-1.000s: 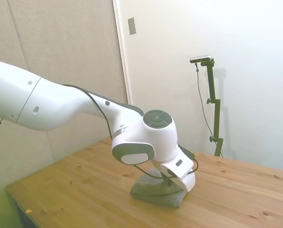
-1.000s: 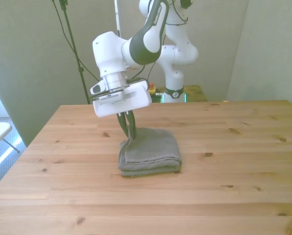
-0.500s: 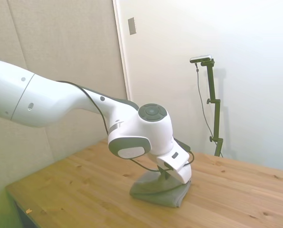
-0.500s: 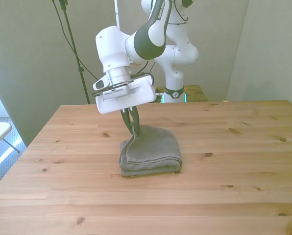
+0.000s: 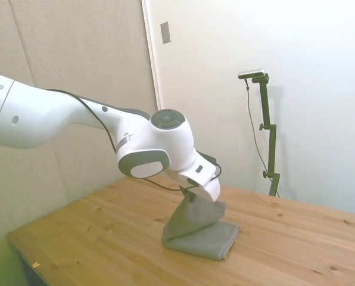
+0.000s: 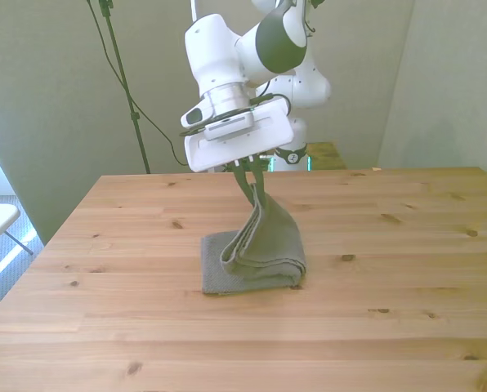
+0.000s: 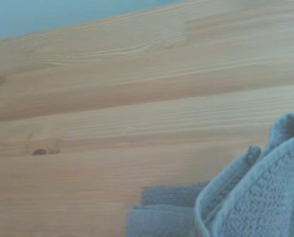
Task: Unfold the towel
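The robot's gripper needs to release the raised edge of the grey towel on bare wood (image 5: 144, 199) between the towel's lower layer and the beige wall.
The grey towel (image 6: 260, 249) lies folded near the middle of the wooden table (image 6: 390, 327). Its top layer is pulled up into a slanting peak (image 6: 258, 214). My gripper (image 6: 252, 189) is shut on that raised edge, well above the tabletop. In the side view the towel (image 5: 195, 229) hangs from the gripper (image 5: 189, 192) and spreads onto the table below. The wrist view shows the lifted folds of the towel (image 7: 265, 197) close by, with a lower layer (image 7: 166, 207) still flat on the wood.
The table's left edge (image 6: 55, 237) in the front view is some way from the towel. Bare wood surrounds the cloth on every side.
The gripper has risen and moved toward the front view's right with the towel's edge held. The top layer has lifted off the folded stack.
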Controlling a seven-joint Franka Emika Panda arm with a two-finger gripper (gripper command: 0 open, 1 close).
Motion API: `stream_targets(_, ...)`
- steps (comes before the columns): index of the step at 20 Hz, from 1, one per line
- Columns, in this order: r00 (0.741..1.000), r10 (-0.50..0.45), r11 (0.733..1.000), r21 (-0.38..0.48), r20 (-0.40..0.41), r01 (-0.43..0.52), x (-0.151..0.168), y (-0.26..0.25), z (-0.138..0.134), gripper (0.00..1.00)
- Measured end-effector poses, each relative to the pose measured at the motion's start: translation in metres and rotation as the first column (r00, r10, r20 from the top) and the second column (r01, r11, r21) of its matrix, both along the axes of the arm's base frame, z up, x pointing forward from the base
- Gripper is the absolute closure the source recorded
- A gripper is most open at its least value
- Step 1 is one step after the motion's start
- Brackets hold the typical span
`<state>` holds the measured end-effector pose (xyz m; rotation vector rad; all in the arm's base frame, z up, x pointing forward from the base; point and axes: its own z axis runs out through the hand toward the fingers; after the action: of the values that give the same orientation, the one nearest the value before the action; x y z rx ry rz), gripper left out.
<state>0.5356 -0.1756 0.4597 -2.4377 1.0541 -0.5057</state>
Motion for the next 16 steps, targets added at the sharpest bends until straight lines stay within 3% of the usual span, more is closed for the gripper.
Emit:
stream_targets(11,0.98,0.198,0.979,-0.057,0.016,-0.196,0.031,0.09,0.013,1.0)
stream_targets(16,0.971,0.238,0.97,-0.059,0.007,-0.237,0.057,0.12,0.008,1.0)
